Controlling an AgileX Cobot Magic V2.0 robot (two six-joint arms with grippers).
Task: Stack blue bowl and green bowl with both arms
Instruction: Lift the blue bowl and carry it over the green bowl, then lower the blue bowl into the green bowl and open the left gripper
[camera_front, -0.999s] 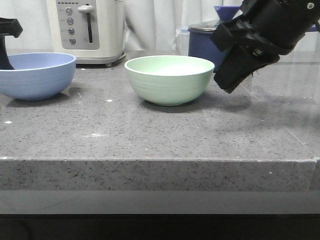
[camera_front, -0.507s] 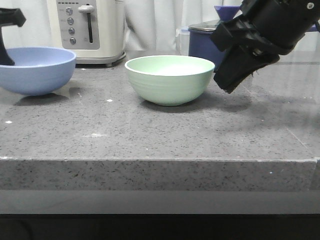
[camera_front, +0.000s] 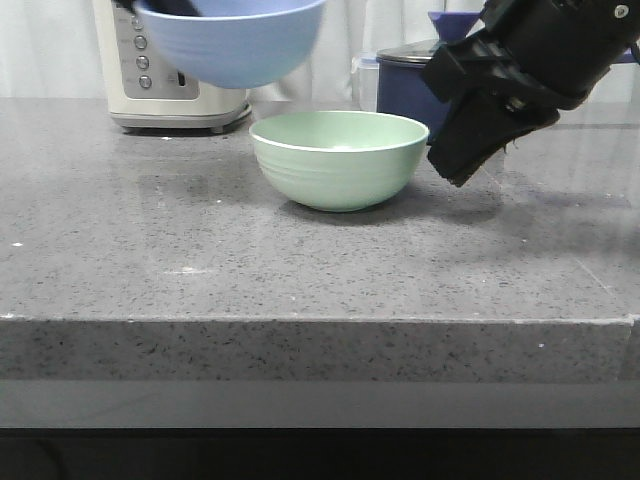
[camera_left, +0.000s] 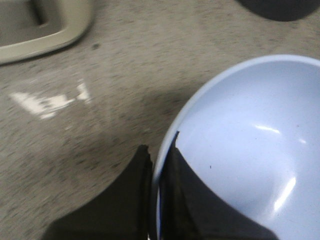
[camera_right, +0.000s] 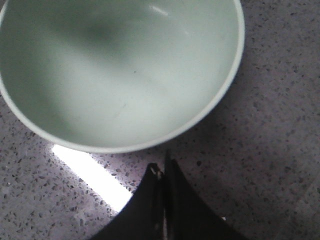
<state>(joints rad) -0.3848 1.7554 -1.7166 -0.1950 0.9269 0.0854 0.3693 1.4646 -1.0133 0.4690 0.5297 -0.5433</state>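
Observation:
My left gripper should release the blue bowl inside the empty green bowl (camera_front: 335, 122), before the navy saucepan.
The blue bowl (camera_front: 232, 40) hangs in the air at the top of the front view, above and left of the green bowl (camera_front: 338, 157). My left gripper (camera_left: 159, 155) is shut on the blue bowl's rim (camera_left: 240, 150), one finger inside and one outside; in the front view only a dark bit of it shows at the bowl's top edge. The green bowl stands empty on the grey counter, also in the right wrist view (camera_right: 120, 70). My right gripper (camera_right: 162, 170) is shut and empty, hovering just right of the green bowl (camera_front: 470, 150).
A cream toaster (camera_front: 175, 65) stands at the back left, partly behind the lifted bowl. A dark navy lidded saucepan (camera_front: 405, 85) stands behind the green bowl at the back right. The grey speckled counter (camera_front: 300, 270) ends at a front edge.
The left gripper has lifted the blue bowl off the counter at the far left and carried it up and to the right, toward the green bowl. The right arm has not moved.

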